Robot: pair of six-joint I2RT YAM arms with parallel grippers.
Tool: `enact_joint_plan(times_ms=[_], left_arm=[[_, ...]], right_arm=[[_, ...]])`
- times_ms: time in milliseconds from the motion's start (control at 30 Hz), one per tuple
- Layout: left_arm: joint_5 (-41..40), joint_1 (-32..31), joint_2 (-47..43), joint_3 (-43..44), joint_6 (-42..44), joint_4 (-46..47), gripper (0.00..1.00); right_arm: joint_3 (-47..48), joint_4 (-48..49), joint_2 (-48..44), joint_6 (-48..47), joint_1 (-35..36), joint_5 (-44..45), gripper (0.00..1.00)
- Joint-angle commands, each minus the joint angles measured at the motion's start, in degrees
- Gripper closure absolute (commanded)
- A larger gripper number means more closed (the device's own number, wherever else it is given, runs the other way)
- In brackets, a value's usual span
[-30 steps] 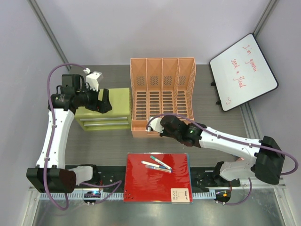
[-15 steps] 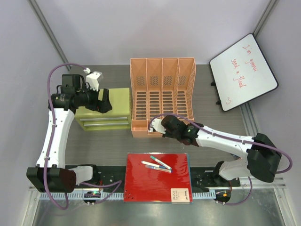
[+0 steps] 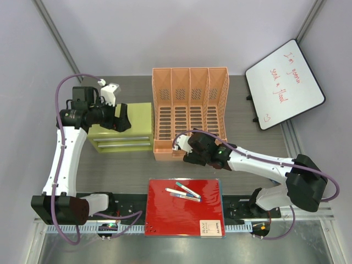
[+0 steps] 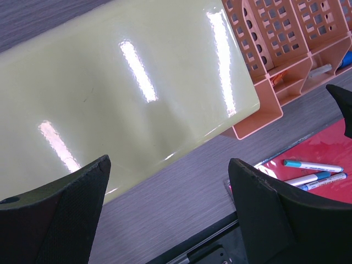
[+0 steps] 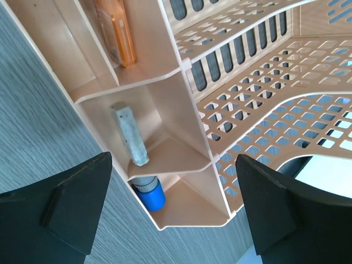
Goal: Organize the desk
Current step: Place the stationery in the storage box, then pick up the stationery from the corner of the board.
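Observation:
The robot's right gripper should next go to the red folder and close on the white body [image 3: 192, 192] of the teal-capped marker.
The dark grey wood-grain desk [image 3: 126, 170] holds an orange mesh file rack [image 3: 190, 110] and a lime-green drawer cabinet [image 3: 129, 118]. My right gripper [image 3: 185, 151] [image 5: 173, 187] stands open near the middle of the rack's front edge with nothing between its fingers. Just beyond it, a blue-capped marker [image 5: 149, 193] lies in a front pocket of the rack [image 5: 181, 148], next to the pocket with a pale grey-green stick [image 5: 128, 135]. An orange item [image 5: 114, 30] sits in the neighbouring pocket. My left gripper [image 3: 122, 118] [image 4: 169, 187] hovers open above the cabinet [image 4: 126, 82], holding nothing.
A red folder [image 3: 165, 214] lies at the near edge with three markers [image 3: 184, 191] on it, also seen from the left wrist as markers [image 4: 313, 166]. A small whiteboard [image 3: 284, 82] with red writing leans at the back right. Grey walls enclose the desk.
My right gripper has shifted slightly left along the rack's front edge and its jaws now stand open. The left arm has not moved.

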Motion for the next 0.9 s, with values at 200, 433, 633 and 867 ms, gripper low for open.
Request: enact_joint_plan(times_ms=[200, 433, 633, 867], left_arm=[[0.5, 0.4, -0.6, 1.1, 0.3, 1.6, 0.12], [0.4, 0.3, -0.8, 1.3, 0.3, 1.6, 0.12], [1.2, 0.3, -0.8, 2.4, -0.5, 0.9, 0.12], [0.8, 0.3, -1.2, 2.9, -0.3, 0.3, 0.12]], right_arm=[[3.7, 3.7, -6.7, 9.7, -0.2, 4.6, 0.0], [19.3, -18.8, -10.4, 30.9, 0.0, -17.2, 0.0], [12.6, -18.5, -5.5, 50.1, 0.0, -33.9, 0.0], [30.1, -44.3, 8.5, 64.4, 23.8, 29.1, 0.0]])
